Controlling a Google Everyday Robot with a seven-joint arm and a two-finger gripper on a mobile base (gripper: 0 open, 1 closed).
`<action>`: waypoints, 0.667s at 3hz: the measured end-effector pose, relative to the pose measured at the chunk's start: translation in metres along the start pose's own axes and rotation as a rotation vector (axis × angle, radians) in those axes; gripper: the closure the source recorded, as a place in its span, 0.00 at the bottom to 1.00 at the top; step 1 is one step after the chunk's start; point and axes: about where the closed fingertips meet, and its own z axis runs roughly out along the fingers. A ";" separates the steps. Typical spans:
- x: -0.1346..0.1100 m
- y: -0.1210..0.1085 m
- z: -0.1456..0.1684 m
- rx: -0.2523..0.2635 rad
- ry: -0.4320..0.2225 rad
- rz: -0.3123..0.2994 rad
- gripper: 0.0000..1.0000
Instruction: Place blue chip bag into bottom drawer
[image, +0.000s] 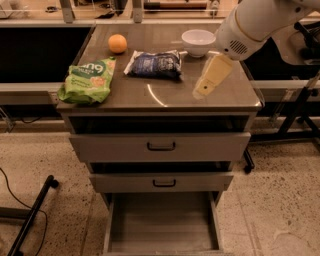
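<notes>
I need to next close my gripper at the end (170, 66) of the blue chip bag nearest the white bowl.
The blue chip bag (154, 64) lies flat on the cabinet top, at the back middle. The bottom drawer (162, 231) is pulled out at the foot of the cabinet and its grey floor is bare. My gripper (202, 91) hangs from the white arm at the upper right, above the right part of the cabinet top. It is to the right of the bag and a little nearer the front, apart from it, with nothing in it.
A light green snack bag (89, 80) lies at the left edge of the cabinet top. An orange (117, 43) and a white bowl (198, 41) sit at the back. Two shallower drawers with black handles (161, 146) are slightly pulled out. Black stand legs are on the floor at left and right.
</notes>
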 end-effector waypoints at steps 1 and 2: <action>-0.015 -0.019 0.030 0.028 -0.046 0.059 0.00; -0.016 -0.020 0.031 0.028 -0.046 0.059 0.00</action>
